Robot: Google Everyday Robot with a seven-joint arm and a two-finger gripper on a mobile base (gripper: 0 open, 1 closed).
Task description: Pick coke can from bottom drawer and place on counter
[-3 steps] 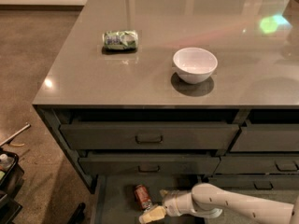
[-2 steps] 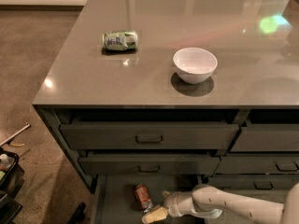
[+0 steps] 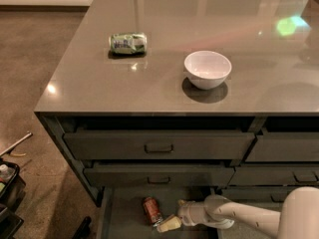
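The robot's gripper should next close on the near end of the coke can (image 3: 154,219) in the open bottom drawer.
The coke can (image 3: 152,210) lies on its side on the floor of the open bottom drawer (image 3: 124,218), lowest of the stack, near the frame's lower edge. My gripper (image 3: 172,219) reaches into the drawer from the right on a white arm, just right of the can. One pale fingertip (image 3: 168,224) sits by the can's near end and another shows farther back, with the jaws apart and nothing held. The counter (image 3: 149,73) is the glossy grey-brown top above.
A green-and-white can (image 3: 128,43) lies on its side on the counter at the left. A white bowl (image 3: 207,69) stands mid-counter. Two handled drawers (image 3: 158,146) are shut above the open one. Dark bins (image 3: 7,195) sit on the floor at left.
My gripper has moved lower beside the can inside the drawer. The can, bowl and green can have not moved.
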